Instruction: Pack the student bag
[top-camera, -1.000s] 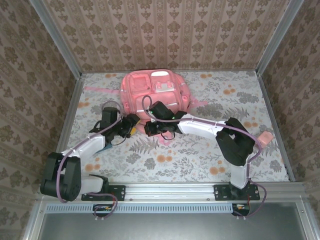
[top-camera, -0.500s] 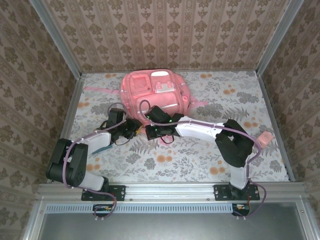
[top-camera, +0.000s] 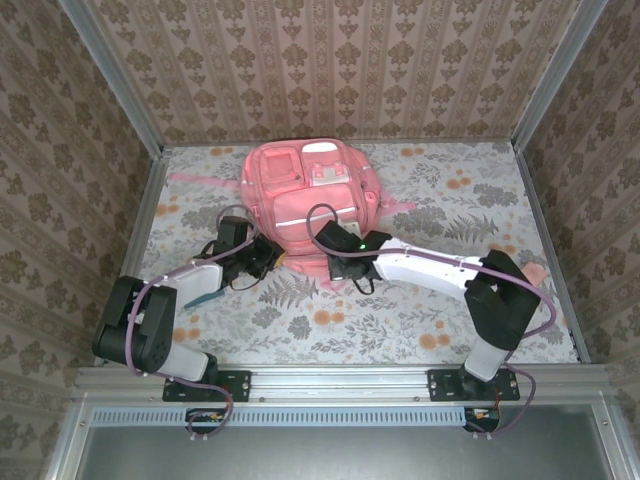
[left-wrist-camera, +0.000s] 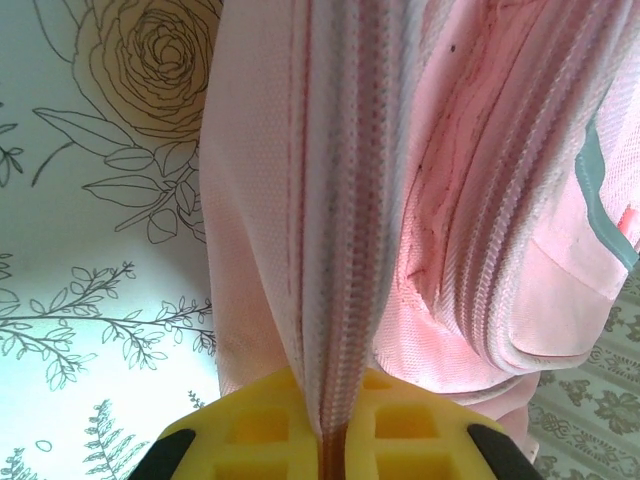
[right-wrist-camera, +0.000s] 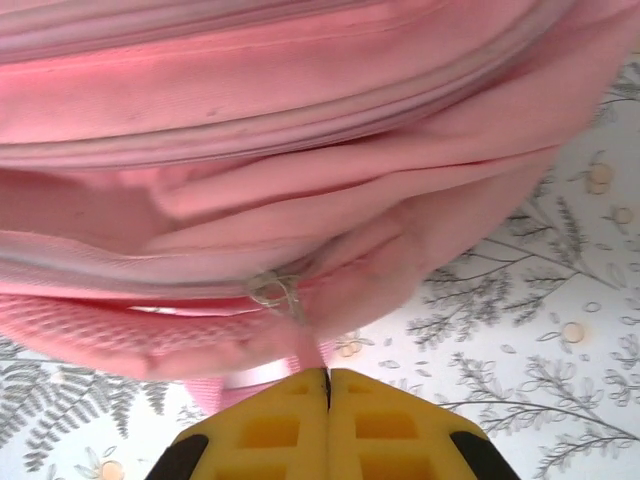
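Observation:
My right gripper is pinching the far end of the zip pull, away from its metal slider, so it should open and take the pull (right-wrist-camera: 293, 302) near the slider.
The student bag (top-camera: 305, 185), a big pink backpack, lies flat at the back middle of the table. My left gripper (top-camera: 268, 254) is at its near left corner. In the left wrist view its yellow fingers (left-wrist-camera: 250, 430) are shut on the bag's zip edge (left-wrist-camera: 345, 250), which runs straight up from the jaws. My right gripper (top-camera: 343, 265) is at the bag's near edge. It is shut on a pink zip pull (right-wrist-camera: 305, 345) that hangs from a metal slider (right-wrist-camera: 275, 290) on the bag (right-wrist-camera: 300, 120).
A small pink object (top-camera: 530, 272) lies near the right wall, behind my right elbow. A dark teal item (top-camera: 203, 293) sits under my left forearm. A thin pink strap (top-camera: 190, 177) trails left of the bag. Patterned walls close in the table on three sides.
My left gripper has closed on the bag's zip edge. My right gripper, still shut, has shifted to the right along the bag's near edge, and its elbow has swung out to the right.

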